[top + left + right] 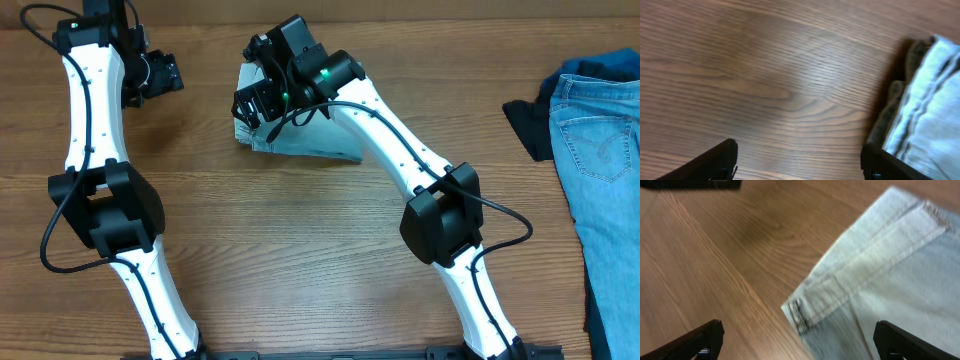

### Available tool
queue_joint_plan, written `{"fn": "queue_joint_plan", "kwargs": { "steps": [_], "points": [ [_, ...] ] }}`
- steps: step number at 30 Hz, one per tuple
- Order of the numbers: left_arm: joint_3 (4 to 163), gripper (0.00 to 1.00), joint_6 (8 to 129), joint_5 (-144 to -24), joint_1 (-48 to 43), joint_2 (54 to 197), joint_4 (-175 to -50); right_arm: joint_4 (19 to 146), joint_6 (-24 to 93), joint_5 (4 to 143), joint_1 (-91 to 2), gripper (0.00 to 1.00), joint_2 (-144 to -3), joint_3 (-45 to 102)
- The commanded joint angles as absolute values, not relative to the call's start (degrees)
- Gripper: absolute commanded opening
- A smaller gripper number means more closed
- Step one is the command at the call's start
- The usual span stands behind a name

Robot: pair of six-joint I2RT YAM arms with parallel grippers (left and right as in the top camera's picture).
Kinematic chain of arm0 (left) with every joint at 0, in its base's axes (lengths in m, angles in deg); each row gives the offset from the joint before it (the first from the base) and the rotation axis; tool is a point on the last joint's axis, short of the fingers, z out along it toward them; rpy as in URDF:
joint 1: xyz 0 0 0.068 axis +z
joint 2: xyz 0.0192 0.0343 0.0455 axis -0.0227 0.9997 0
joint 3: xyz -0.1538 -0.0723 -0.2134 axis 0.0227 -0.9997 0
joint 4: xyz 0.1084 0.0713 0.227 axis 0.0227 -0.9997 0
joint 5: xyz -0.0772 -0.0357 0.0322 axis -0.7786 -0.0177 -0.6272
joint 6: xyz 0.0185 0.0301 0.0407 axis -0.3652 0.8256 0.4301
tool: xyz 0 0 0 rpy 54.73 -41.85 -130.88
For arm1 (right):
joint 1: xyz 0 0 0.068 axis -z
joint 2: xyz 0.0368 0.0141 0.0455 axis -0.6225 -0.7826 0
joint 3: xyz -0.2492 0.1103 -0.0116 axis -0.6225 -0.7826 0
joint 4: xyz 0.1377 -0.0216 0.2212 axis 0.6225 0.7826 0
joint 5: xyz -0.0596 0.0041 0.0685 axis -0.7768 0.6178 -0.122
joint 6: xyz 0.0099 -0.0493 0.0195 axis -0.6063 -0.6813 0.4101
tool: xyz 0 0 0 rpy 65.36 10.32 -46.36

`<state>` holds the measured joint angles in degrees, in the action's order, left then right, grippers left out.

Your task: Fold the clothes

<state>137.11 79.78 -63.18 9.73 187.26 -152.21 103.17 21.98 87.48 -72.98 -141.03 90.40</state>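
The robot's right gripper needs to next close at the flat top (331, 118) of the pale blue denim shorts, toward the end opposite the shorts' seamed corner.
The pale blue denim shorts (300, 140) lie folded into a small bundle at the back middle of the wooden table. My right gripper (258, 103) hovers over the bundle's left end, open and empty; in the right wrist view the shorts' seamed corner (880, 270) lies between my spread fingers (797, 340). My left gripper (165, 75) is at the back left, open and empty over bare wood (797, 160); the shorts' folded edge (925, 110) shows at the right of the left wrist view.
A pile of other clothes lies at the right edge: light-blue jeans (605, 170) with a darker blue garment (600, 65) and a black one (525, 125) beneath. The table (300, 250) is brown wood grain.
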Motion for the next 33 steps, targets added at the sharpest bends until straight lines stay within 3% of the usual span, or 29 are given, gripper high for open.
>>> {"fn": "queue_joint_plan", "kwargs": {
  "steps": [1,2,4,5,6,7,8,10,11,20,33],
  "points": [
    [139.97,0.71,81.51,-76.09,9.62,185.73,-151.93,106.61,22.09,88.31,-68.63,1.00,-137.71,93.92],
    [139.97,0.68,82.62,-80.79,9.31,185.31,-151.64,108.24,22.33,87.22,-67.45,1.00,-136.86,94.14],
    [139.97,0.53,83.48,-87.53,8.15,184.79,-151.07,112.48,22.33,84.90,-64.61,1.00,-135.02,94.27],
    [139.97,0.33,83.48,-89.19,7.06,184.72,-151.03,115.72,22.30,84.03,-62.57,1.00,-134.15,94.27],
    [139.95,0.04,83.50,-88.86,6.19,184.72,-151.25,117.97,22.28,83.59,-61.17,0.93,-133.86,94.27],
    [139.88,0.04,83.48,-87.44,4.98,184.79,-151.77,121.01,22.26,83.44,-59.51,0.76,-133.78,94.27],
    [139.67,0.04,83.50,-85.65,3.91,184.86,-151.99,123.17,22.26,83.44,-58.33,0.49,-133.78,94.21],
    [139.12,0.04,83.63,-82.02,1.33,184.88,-151.88,126.15,22.00,83.53,-56.19,0.14,-134.00,93.40],
    [138.70,0.04,83.72,-80.44,-0.46,184.88,-151.40,126.67,21.63,83.68,-55.36,0.04,-134.15,92.68],
    [138.53,0.04,84.57,-68.12,-11.87,185.69,-145.83,120.99,21.65,89.69,-54.66,0.04,-134.41,90.27],
    [137.96,0.04,85.75,-66.61,-12.85,193.55,-141.09,108.20,22.06,100.71,-54.95,0.04,-134.43,79.06]
  ]
}}
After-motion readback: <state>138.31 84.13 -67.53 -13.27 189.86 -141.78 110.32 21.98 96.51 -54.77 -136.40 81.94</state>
